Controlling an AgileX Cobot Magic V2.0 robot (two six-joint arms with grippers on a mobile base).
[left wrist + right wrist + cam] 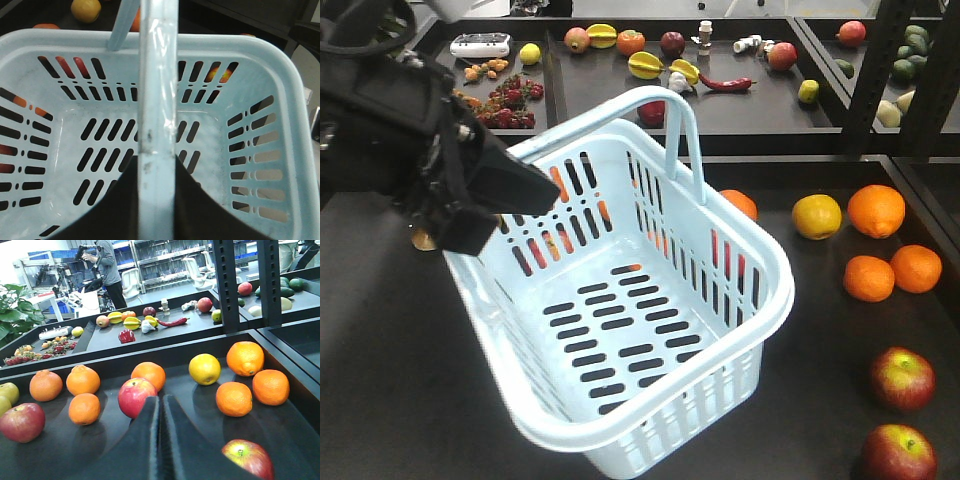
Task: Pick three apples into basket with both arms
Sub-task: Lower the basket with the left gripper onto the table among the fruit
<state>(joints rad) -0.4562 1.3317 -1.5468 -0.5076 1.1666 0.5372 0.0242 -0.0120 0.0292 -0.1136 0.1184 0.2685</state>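
I should set the pale blue basket down with my left gripper on the dark table [679, 350] in front of the orange behind it.
The pale blue basket [650, 330] is tilted, and nothing lies in it. My left gripper [505, 200] is at its upper left, shut on the basket's loop handle [157, 100], which runs straight between the jaws. Two red apples [903, 377] [898, 455] lie on the dark table to the basket's right. The right wrist view shows three apples: one [136, 396] just beyond my right gripper [161, 399], one [20, 421] at the far left, one [248, 458] at the near right. The right gripper is shut with nothing in it, and it does not show in the front view.
Oranges [876, 210] and a yellow citrus [817, 216] lie right of the basket, and another orange [740, 203] sits behind it. Raised back trays [620, 90] hold mixed fruit and small items. Black frame posts [865, 80] stand at the right rear. A person [107, 265] is far behind.
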